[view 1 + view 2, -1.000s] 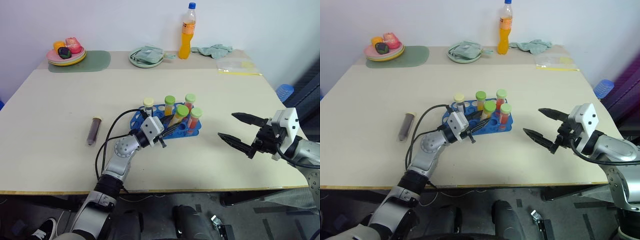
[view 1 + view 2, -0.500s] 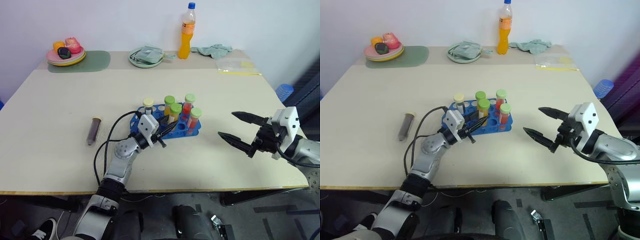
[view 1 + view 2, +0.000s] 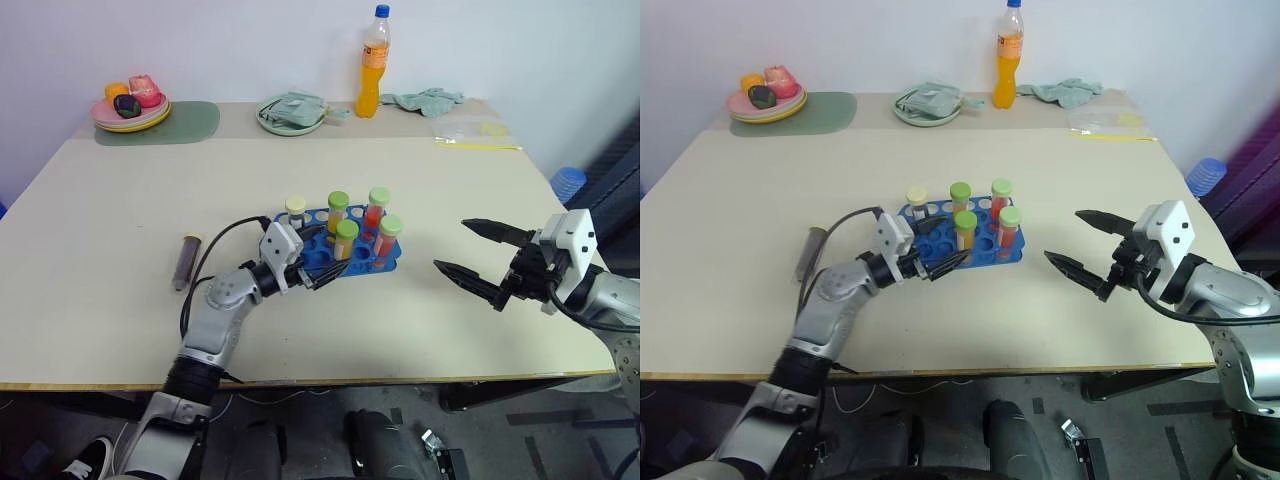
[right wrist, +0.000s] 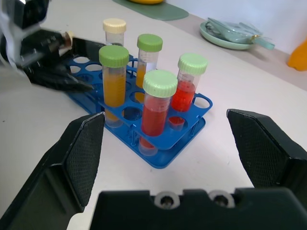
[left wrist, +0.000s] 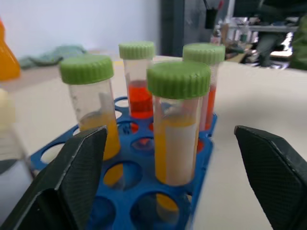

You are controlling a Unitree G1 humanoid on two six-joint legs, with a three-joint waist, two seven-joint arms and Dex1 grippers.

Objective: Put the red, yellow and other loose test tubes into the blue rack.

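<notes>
My left gripper goes to the loose dark tube next and closes on the middle of its body [image 3: 187, 262], because it is still outside the rack.
The blue rack [image 3: 385, 262] stands mid-table with several capped test tubes upright in it: red ones [image 4: 155, 109], yellow ones [image 5: 175, 129] and a cream-capped one [image 3: 295, 208]. My left gripper [image 3: 318, 263] is open at the rack's near-left corner, its fingers [image 5: 72, 182] on either side of the front yellow tube without touching it. A loose dark tube [image 3: 187, 260] lies flat on the table to the left of that arm. My right gripper [image 3: 452, 245] hovers open and empty to the right of the rack, pointing at it.
At the table's far edge stand an orange drink bottle [image 3: 375, 62], a plate with a green cloth [image 3: 293, 113], a plate of toy food [image 3: 132, 105] on a green mat, a teal rag [image 3: 425, 100] and a plastic bag [image 3: 470, 133].
My left gripper has opened and let go of the green-capped yellow tube, which went from tilted to upright in the rack. The hand drew back to the left. The right arm stayed still.
</notes>
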